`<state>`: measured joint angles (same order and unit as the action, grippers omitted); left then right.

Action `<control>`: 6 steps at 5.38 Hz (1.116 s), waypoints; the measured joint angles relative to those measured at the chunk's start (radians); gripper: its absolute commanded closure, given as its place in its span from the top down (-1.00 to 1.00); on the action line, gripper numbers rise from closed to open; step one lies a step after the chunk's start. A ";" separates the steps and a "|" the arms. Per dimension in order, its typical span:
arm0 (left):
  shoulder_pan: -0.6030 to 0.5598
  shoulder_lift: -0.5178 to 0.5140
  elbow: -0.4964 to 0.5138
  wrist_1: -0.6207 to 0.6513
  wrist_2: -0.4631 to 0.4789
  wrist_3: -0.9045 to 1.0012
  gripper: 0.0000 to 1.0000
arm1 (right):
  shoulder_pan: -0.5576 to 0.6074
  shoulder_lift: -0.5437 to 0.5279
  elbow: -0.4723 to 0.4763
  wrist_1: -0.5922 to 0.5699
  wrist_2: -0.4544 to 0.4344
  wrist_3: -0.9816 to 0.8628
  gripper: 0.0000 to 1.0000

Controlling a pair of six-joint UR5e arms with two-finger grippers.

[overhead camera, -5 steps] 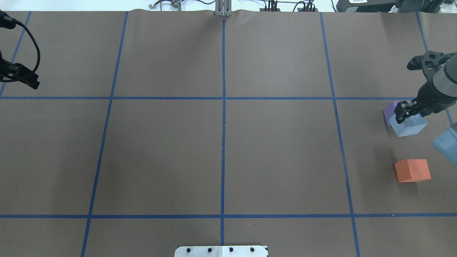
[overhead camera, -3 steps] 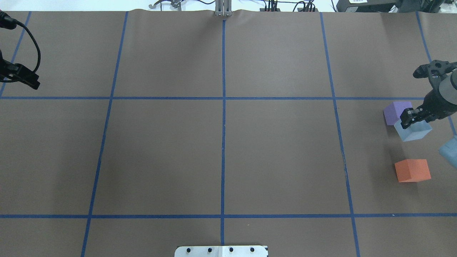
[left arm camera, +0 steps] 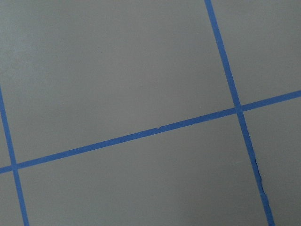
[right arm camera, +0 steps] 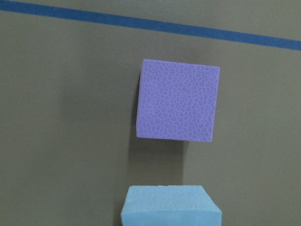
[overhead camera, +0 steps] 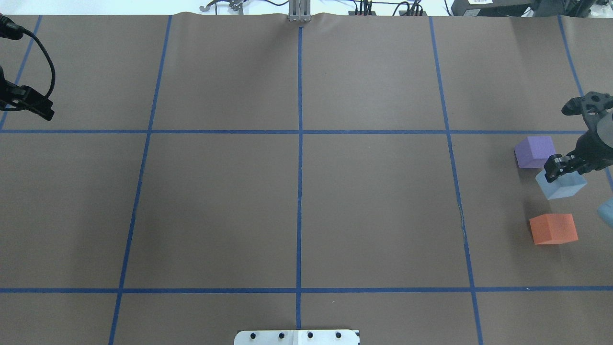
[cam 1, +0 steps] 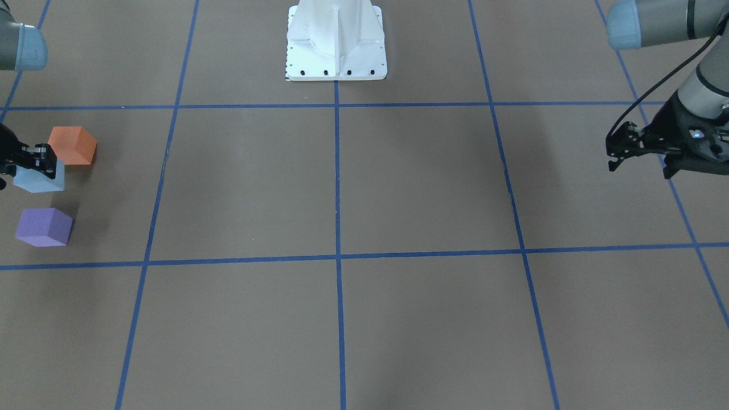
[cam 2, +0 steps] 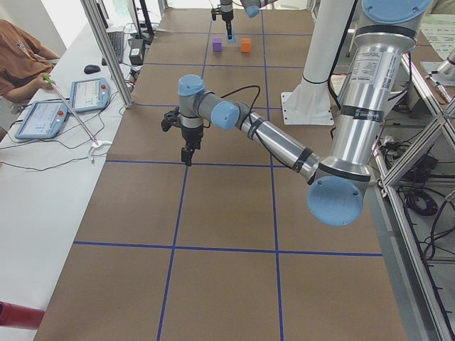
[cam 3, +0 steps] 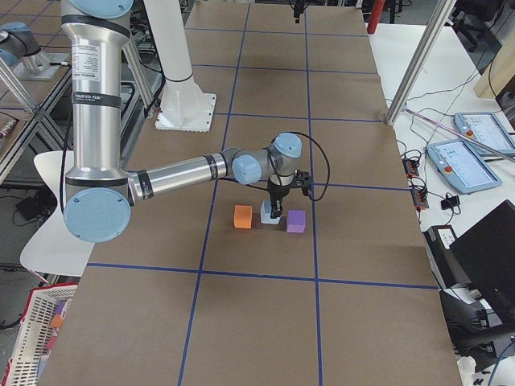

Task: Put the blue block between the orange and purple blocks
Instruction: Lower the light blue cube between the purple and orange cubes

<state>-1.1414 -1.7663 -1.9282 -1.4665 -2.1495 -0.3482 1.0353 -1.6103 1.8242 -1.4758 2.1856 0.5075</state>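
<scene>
I will use my right gripper to set the blue block down on the brown paper midway (cam 1: 61, 188) between the orange block and the purple block. The blue block is now held low there.
My right gripper (overhead camera: 558, 168) is shut on the blue block (overhead camera: 561, 186) and holds it low, between the purple block (overhead camera: 534, 152) and the orange block (overhead camera: 553, 228). The block is still clear of the table. In the front view the blue block (cam 1: 39, 179) lies between the orange (cam 1: 72, 145) and purple (cam 1: 44, 226) blocks, under the right gripper (cam 1: 35, 160). The right wrist view shows the purple block (right arm camera: 178, 106) and the top of the blue block (right arm camera: 169, 206). My left gripper (overhead camera: 42, 111) hangs open and empty at the far left.
The table is covered in brown paper with a grid of blue tape lines (overhead camera: 300, 143). The robot's white base plate (overhead camera: 297, 337) sits at the near edge. The three blocks are near the top view's right edge.
My right gripper has carried the blue block down and away from the purple block, toward the orange one. The purple block now shows in full. The left arm has not moved.
</scene>
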 measured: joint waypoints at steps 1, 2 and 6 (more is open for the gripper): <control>0.000 0.000 0.000 0.000 0.000 0.000 1.00 | -0.001 0.011 -0.034 0.035 0.000 0.004 -1.00; 0.001 0.000 0.002 0.000 0.001 0.000 1.00 | -0.002 0.016 -0.069 0.084 0.000 0.014 -1.00; 0.003 -0.002 0.008 -0.002 0.008 0.000 1.00 | -0.046 0.032 -0.097 0.123 0.002 0.028 -1.00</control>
<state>-1.1383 -1.7687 -1.9199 -1.4680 -2.1420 -0.3482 0.9895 -1.5785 1.7270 -1.3532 2.1871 0.5353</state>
